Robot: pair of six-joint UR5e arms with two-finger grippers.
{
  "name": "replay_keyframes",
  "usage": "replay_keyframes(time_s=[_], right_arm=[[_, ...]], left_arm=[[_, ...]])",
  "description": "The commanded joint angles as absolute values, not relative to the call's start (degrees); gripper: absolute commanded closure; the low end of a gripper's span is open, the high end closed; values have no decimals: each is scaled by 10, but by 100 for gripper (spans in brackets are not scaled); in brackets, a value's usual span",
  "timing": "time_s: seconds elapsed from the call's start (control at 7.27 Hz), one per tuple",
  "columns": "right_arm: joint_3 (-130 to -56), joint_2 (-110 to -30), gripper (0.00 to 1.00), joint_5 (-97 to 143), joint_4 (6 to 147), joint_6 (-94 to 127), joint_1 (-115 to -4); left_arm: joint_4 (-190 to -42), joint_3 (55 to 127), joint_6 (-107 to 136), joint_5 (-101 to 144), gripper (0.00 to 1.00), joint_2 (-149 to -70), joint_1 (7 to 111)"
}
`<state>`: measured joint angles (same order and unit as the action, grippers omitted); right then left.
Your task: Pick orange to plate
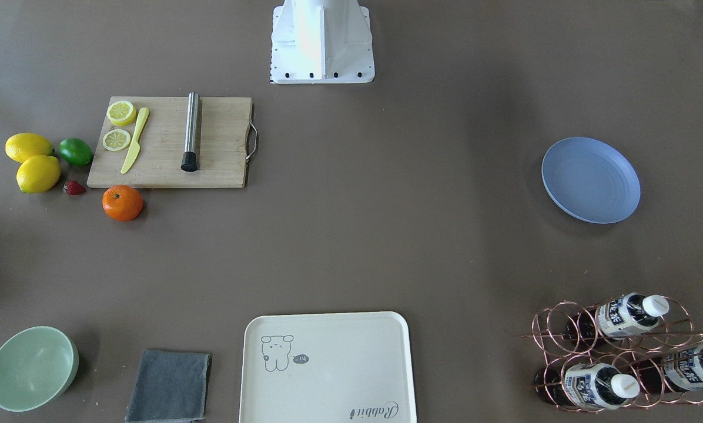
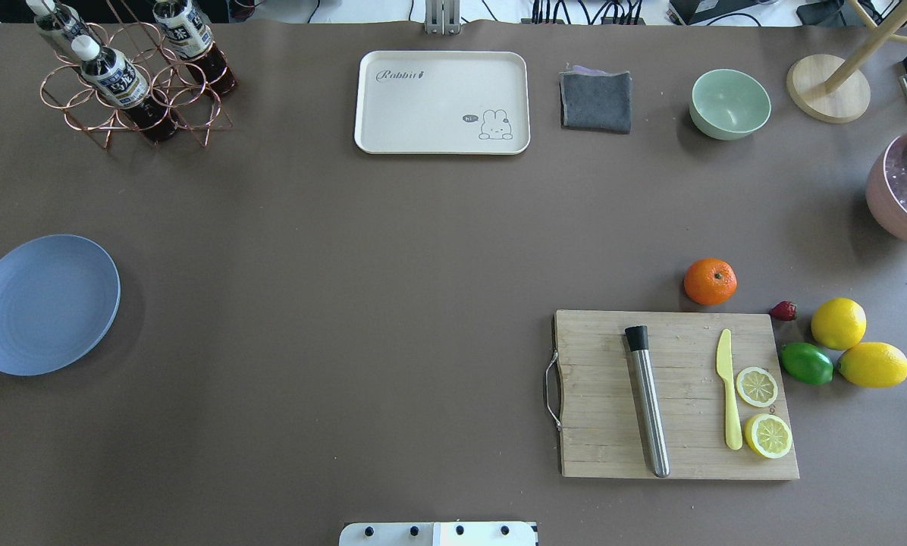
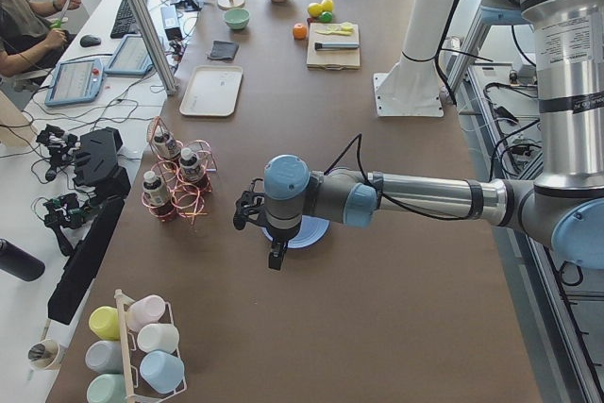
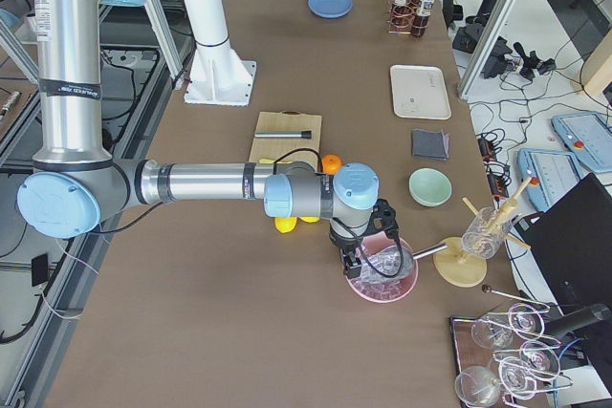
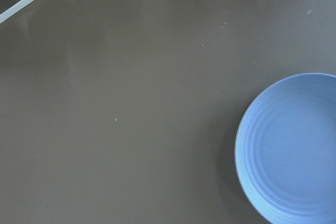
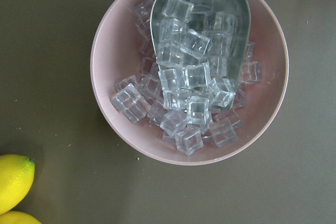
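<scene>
I should next move my left gripper to the periwinkle-blue plate and close it on the plate's rim (image 1: 639, 187) (image 5: 235, 155), on the side farthest from the cutting board.
The orange (image 1: 122, 202) (image 2: 710, 281) lies on the brown table just beyond the far edge of a wooden cutting board (image 2: 677, 394). Far across the table rests the periwinkle-blue plate (image 1: 591, 180) (image 2: 44, 304), with nothing on it; the left wrist view has it at the lower right (image 5: 291, 148). My left gripper (image 3: 275, 263) hangs above the table beside the plate, and I cannot tell whether it is open or shut. My right gripper (image 4: 352, 265) hovers over a pink bowl of ice (image 6: 105, 40), well away from the orange; its state I cannot tell either.
Two lemons (image 2: 838, 323), a lime (image 2: 806, 363) and a strawberry (image 2: 783, 310) lie beside the board, which carries a steel muddler (image 2: 648, 402), a yellow knife and lemon slices. A cream tray (image 2: 442, 102), grey cloth (image 2: 595, 101), green bowl (image 2: 729, 104) and bottle rack (image 2: 127, 76) line the far edge.
</scene>
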<state>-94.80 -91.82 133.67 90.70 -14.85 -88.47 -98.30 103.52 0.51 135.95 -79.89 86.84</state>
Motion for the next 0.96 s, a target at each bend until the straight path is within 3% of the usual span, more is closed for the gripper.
replay_keyframes(time_s=[0.0, 0.83], right_arm=[[-942, -913, 0, 1337, 907, -149, -878], [-942, -913, 0, 1341, 907, -145, -873]], left_arm=[[-983, 1045, 5, 1357, 2, -795, 867], [-983, 1042, 6, 1356, 2, -793, 858]])
